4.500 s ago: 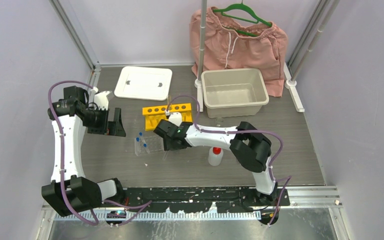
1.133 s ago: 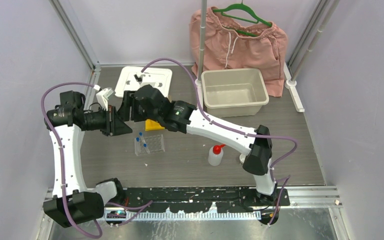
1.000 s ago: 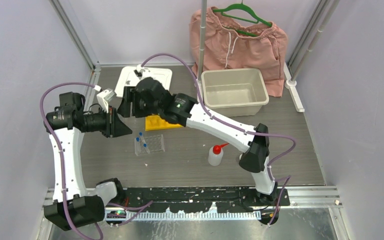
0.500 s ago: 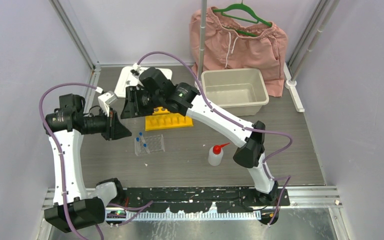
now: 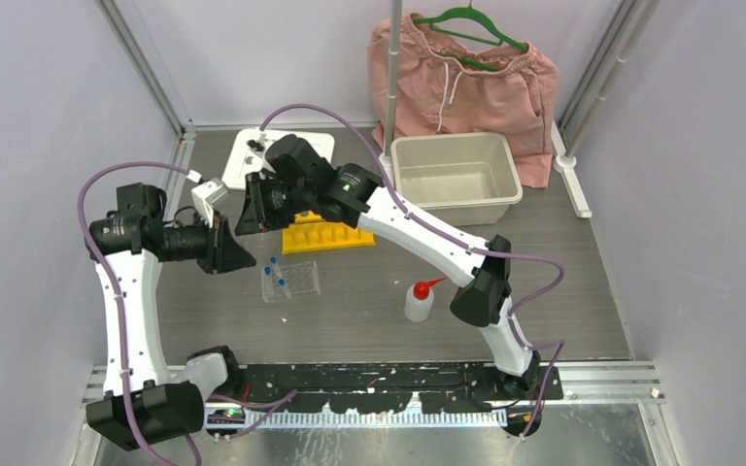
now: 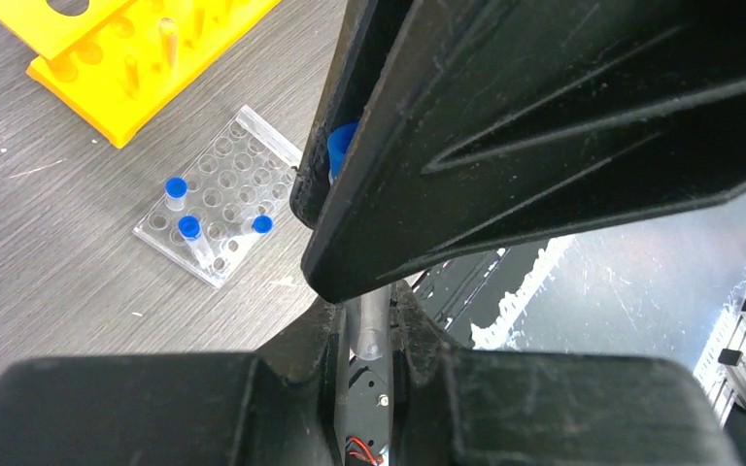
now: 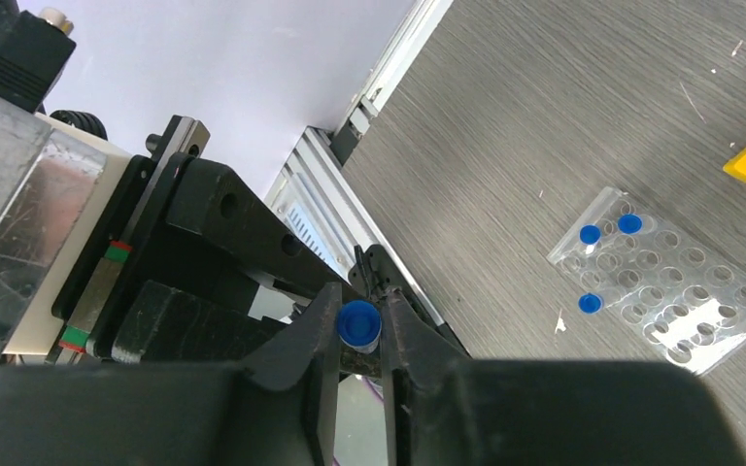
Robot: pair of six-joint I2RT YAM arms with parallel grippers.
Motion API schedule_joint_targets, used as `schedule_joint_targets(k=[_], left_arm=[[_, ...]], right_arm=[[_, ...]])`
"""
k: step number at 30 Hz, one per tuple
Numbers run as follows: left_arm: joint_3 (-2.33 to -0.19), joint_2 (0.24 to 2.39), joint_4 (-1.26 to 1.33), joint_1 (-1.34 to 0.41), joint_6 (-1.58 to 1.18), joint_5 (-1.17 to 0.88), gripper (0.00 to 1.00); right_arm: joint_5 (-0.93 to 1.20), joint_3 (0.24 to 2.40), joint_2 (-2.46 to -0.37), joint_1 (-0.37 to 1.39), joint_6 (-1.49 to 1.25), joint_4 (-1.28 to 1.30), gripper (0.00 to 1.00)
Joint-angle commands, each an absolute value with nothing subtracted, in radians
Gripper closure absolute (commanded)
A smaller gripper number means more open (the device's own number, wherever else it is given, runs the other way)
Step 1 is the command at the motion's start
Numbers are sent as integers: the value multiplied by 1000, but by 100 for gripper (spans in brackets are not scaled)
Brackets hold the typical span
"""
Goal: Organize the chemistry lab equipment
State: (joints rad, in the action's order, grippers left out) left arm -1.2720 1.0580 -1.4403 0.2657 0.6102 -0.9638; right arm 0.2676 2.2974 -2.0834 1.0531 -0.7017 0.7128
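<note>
Next, my right gripper releases the blue-capped tube, now held in the air between both arms, in the clear rack's empty end [image 5: 305,273] [image 7: 696,294], toward the yellow rack.
A small clear tube [image 6: 368,328] with a blue cap [image 7: 357,322] hangs in the air between both arms, above the table's left part. My left gripper [image 6: 369,303] is shut on its clear lower end. My right gripper [image 7: 359,330] is shut on the capped end, meeting the left one tip to tip [image 5: 245,233]. Below lies the clear rack [image 5: 289,280] with three blue-capped tubes [image 6: 187,226]. The yellow rack [image 5: 325,236] stands just behind it. A white squeeze bottle [image 5: 419,301] with a red nozzle stands to the right.
A white lid [image 5: 243,155] lies at the back left, partly under the right arm. A beige tub [image 5: 455,180] sits at the back right. Behind it, pink shorts [image 5: 466,78] hang on a green hanger, beside a metal pole [image 5: 391,87].
The right arm has swung from the racks over to the left gripper, and its jaws have closed on the tube's blue cap. The left gripper has closed on the tube too.
</note>
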Motion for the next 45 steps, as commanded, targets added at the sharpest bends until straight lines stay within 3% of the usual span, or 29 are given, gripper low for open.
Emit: schedule_joint_targets(k=[1,2,4,6,8,13,17,22,31,45], left_arm=[[-1272,1053,-1448,266,626,-991,98],[-1272,1056,-1444,267,620,-990,92],[-1275,1065,-1427,266,585,-976,49],[-1280,1071,-1403,266,539,-943,13],[-1283,1078,-1372,266,488,-901,2],[-1305,1115,-1324,268,389,-808,0],[-1326,1161,-1310,268,331,-746,0],[-1340,1196,-1308,267,299,-685,0],[-1365,1213,-1324,268,263,-633,0],[-1367,1217,-1336,268,262,-642,0]], right_arm=[[223,2325,-2058,1048,-669,696,90],[213,2318,-2053,1048,-658,696,94],[177,2301,-2040,1048,-628,703,97],[105,2284,-2017,1048,-585,724,99],[16,2225,-1981,1048,-539,727,99],[-221,1942,-1853,1051,-454,568,99],[-302,1695,-1777,1060,-405,358,99],[-342,1542,-1782,1076,-361,196,99],[-444,1469,-1870,1177,-250,30,99],[-451,1462,-1968,1191,-256,-46,99]])
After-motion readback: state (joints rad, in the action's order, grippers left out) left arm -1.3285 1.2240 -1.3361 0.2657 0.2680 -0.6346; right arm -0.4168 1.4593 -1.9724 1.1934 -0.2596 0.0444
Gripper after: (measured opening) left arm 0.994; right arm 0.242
